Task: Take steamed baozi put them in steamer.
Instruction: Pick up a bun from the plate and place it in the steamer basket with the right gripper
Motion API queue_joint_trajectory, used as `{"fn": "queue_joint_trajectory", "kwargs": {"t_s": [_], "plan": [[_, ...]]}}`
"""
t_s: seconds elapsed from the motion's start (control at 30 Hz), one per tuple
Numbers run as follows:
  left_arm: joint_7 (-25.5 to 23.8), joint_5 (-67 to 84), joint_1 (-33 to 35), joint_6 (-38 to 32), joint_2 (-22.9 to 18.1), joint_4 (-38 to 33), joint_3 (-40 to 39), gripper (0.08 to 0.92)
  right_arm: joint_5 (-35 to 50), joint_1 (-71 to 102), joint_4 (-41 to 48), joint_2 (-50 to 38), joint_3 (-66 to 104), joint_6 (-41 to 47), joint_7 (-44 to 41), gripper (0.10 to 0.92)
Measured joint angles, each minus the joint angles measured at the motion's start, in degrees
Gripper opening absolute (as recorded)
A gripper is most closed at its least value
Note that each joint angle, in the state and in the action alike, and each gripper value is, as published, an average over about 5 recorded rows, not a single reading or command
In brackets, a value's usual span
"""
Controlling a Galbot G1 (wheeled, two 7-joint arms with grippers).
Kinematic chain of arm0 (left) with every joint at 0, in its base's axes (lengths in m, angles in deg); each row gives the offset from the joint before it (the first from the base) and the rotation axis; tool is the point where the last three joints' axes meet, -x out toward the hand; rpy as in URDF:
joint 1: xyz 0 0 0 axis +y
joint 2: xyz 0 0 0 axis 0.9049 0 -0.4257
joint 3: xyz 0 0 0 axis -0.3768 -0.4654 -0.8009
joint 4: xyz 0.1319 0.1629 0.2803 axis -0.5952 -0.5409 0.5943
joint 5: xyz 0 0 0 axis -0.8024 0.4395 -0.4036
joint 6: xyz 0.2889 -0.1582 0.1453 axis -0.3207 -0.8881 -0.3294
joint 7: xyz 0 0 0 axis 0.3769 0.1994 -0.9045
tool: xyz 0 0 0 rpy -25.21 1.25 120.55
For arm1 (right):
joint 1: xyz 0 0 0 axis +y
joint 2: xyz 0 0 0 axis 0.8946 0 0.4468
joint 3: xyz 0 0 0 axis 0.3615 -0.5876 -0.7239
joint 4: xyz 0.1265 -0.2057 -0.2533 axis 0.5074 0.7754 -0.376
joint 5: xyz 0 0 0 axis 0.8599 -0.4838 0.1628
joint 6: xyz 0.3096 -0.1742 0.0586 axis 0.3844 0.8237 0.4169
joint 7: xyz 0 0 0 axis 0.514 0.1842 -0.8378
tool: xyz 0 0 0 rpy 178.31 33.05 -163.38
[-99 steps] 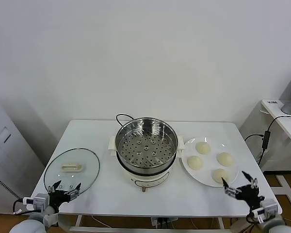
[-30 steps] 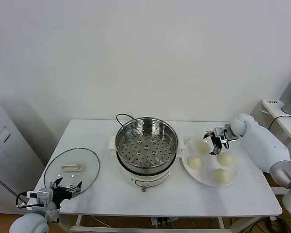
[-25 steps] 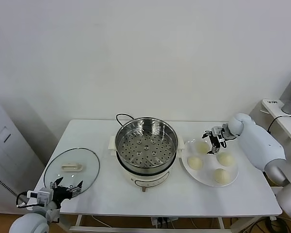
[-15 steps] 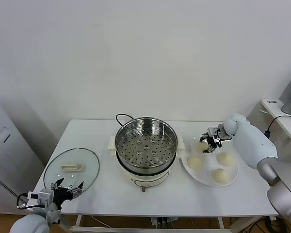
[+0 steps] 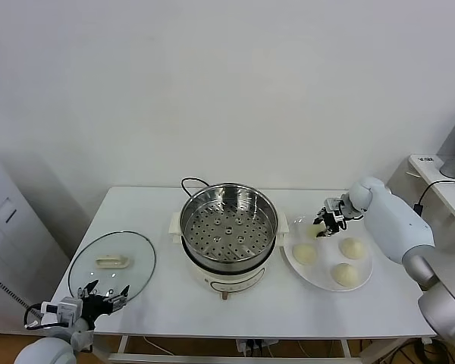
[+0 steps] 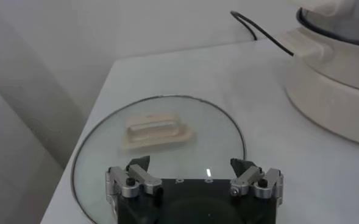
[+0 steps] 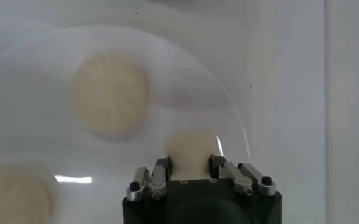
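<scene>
Next, my right gripper lets go of the baozi on the far half of the steamer's perforated tray (image 5: 229,211), close to the steamer's side.
The steel steamer (image 5: 229,227) with its perforated tray stands mid-table and holds nothing. To its right, a white plate (image 5: 324,262) carries three baozi (image 5: 304,254), (image 5: 352,248), (image 5: 344,274). My right gripper (image 5: 327,221) is over the plate's far left part, shut on the fourth baozi (image 7: 191,151), which sits between its fingers (image 7: 162,172). In the right wrist view the plate (image 7: 185,61) lies below with two other baozi (image 7: 108,94), (image 7: 11,195). My left gripper (image 5: 98,297) is open and empty at the table's front left corner.
A round glass lid (image 5: 112,263) with a cream handle lies flat at the front left, just beyond my left gripper (image 6: 194,173); it also shows in the left wrist view (image 6: 161,131). The steamer's black cord (image 5: 191,184) trails behind it. A side table stands far right.
My right arm came up from the front right to the plate, lowered over the far left baozi and closed on it. My left arm has stayed put.
</scene>
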Motion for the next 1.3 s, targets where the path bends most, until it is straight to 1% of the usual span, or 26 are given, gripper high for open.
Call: {"fn": "queue_joint_trajectory", "kwargs": {"t_s": [0.2,0.33,0.57,0.73,1.0,1.3], "plan": [[0.05,-0.07,0.53,0.02,-0.01,-0.41,0.24,0.823,5.19,-4.98,-7.4,-3.69,-5.89,-0.09,-1.23,0.399],[0.06,-0.13,0.73,0.01,0.02,-0.5,0.25,0.823,9.11,-9.92,-11.26,-4.76,-10.03,-1.81,-2.23,0.399],[0.08,-0.21,0.57,0.14,0.39,-0.57,0.01,0.823,15.31,-18.46,-15.07,-3.18,-15.74,-8.73,-4.8,0.405],[0.08,-0.27,0.38,0.21,0.45,-0.64,-0.38,0.823,17.52,-22.68,-16.55,-0.01,-18.56,-15.29,-6.39,0.407],[0.08,-0.28,0.76,0.09,0.59,-0.76,-0.32,0.823,16.01,-25.06,-18.72,5.44,-20.22,-25.06,-8.25,0.407],[0.09,-0.3,0.86,0.0,0.86,-0.75,-0.15,0.823,7.93,-24.11,-22.37,8.2,-19.97,-30.55,-9.5,0.41]]}}
